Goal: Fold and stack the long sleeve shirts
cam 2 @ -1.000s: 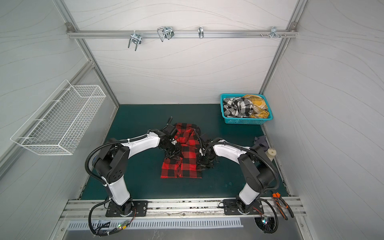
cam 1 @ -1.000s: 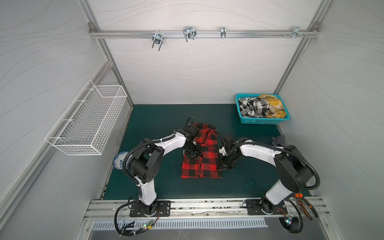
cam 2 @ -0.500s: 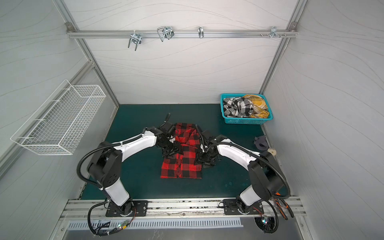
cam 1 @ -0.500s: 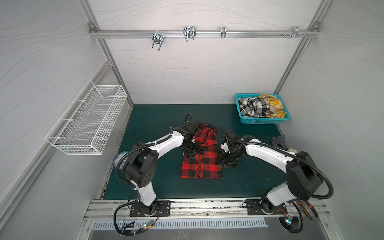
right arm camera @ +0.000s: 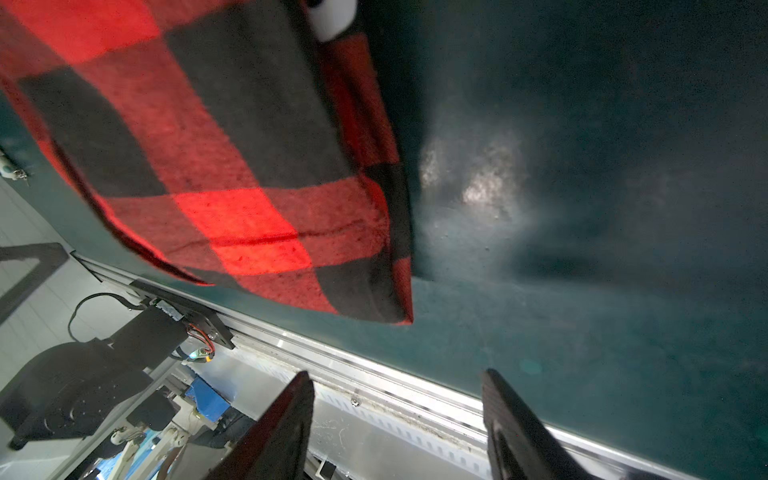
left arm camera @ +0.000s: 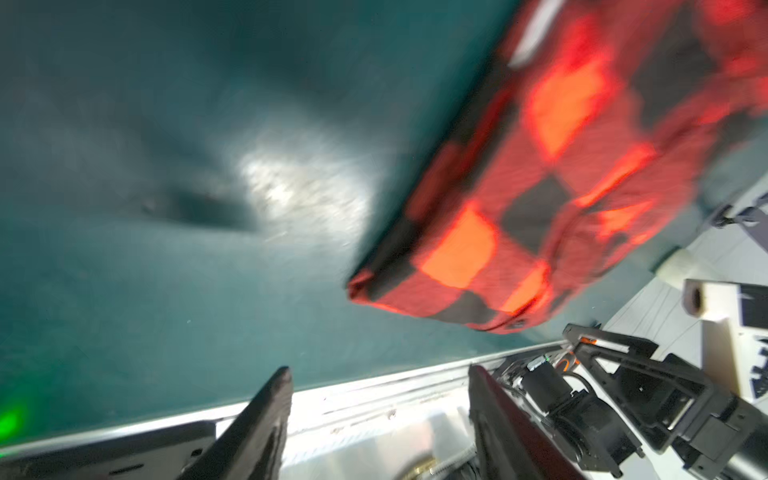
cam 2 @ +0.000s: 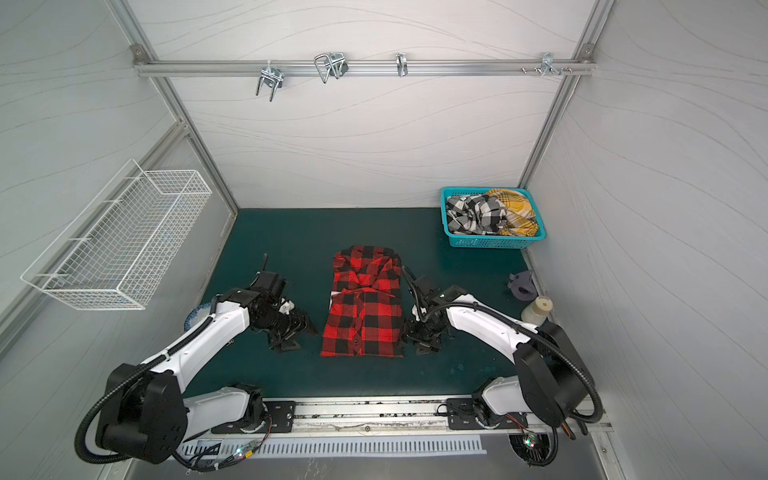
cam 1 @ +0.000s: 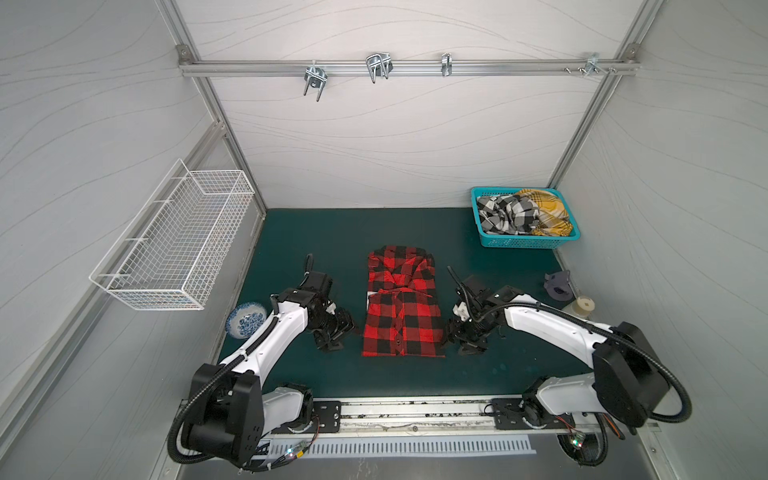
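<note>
I need to close my left gripper on the near corner [cam 1: 365, 350] [left arm camera: 368, 281] of the red-and-black check shirt, the corner that is on that gripper's own side.
A red-and-black check long sleeve shirt [cam 1: 401, 316] [cam 2: 365, 320] lies flat on the green mat [cam 1: 316, 232] as a narrow folded rectangle. My left gripper [cam 1: 332, 343] [cam 2: 286, 343] stands open just left of the shirt's near half, apart from it. My right gripper [cam 1: 465, 345] [cam 2: 424, 345] stands open just right of it. In the left wrist view the left gripper [left arm camera: 379, 370] holds nothing and the shirt [left arm camera: 540, 187] lies beyond it. The right gripper [right arm camera: 397, 372] is likewise empty beside the shirt's corner [right arm camera: 208, 145]. A black-and-white shirt [cam 1: 505, 212] and a yellow plaid one [cam 1: 544, 208] lie crumpled in the teal basket [cam 1: 519, 241].
A white wire basket [cam 1: 178, 245] hangs on the left wall. A blue-and-white bowl [cam 1: 245, 326] sits at the mat's left edge. A dark grey scrap [cam 1: 557, 284] and a pale spool [cam 1: 584, 307] lie at the right edge. A metal rail [cam 1: 411, 411] runs along the front.
Both grippers were over the shirt's side edges with jaws nearly shut. They have opened, let go of the cloth and drawn outward and toward the front. The shirt stays flat.
</note>
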You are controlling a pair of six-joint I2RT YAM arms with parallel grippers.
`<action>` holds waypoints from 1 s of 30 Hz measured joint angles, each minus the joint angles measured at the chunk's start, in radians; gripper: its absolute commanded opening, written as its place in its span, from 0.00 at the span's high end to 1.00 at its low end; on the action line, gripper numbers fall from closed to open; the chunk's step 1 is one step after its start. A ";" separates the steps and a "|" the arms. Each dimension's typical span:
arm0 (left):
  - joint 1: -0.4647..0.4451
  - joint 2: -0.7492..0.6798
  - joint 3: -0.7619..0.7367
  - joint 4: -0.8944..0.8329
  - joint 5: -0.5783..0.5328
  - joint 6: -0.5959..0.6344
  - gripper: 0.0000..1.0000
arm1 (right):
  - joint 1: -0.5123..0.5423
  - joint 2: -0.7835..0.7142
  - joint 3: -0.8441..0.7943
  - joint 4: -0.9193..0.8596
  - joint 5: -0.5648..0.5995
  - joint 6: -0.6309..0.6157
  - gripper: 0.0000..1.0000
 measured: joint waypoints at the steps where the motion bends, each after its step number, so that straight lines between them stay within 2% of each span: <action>1: 0.000 0.013 -0.002 0.008 0.018 -0.001 0.32 | 0.000 0.016 -0.003 0.014 -0.004 0.005 0.37; 9: -0.005 0.111 -0.029 0.140 0.099 -0.024 0.35 | -0.002 0.097 -0.008 0.105 -0.019 0.033 0.50; 19: -0.084 0.192 -0.065 0.188 0.060 -0.047 0.39 | -0.005 0.154 -0.017 0.179 -0.042 0.057 0.61; 30: -0.109 0.226 -0.049 0.182 0.024 -0.071 0.40 | 0.004 0.159 -0.018 0.188 -0.049 0.069 0.60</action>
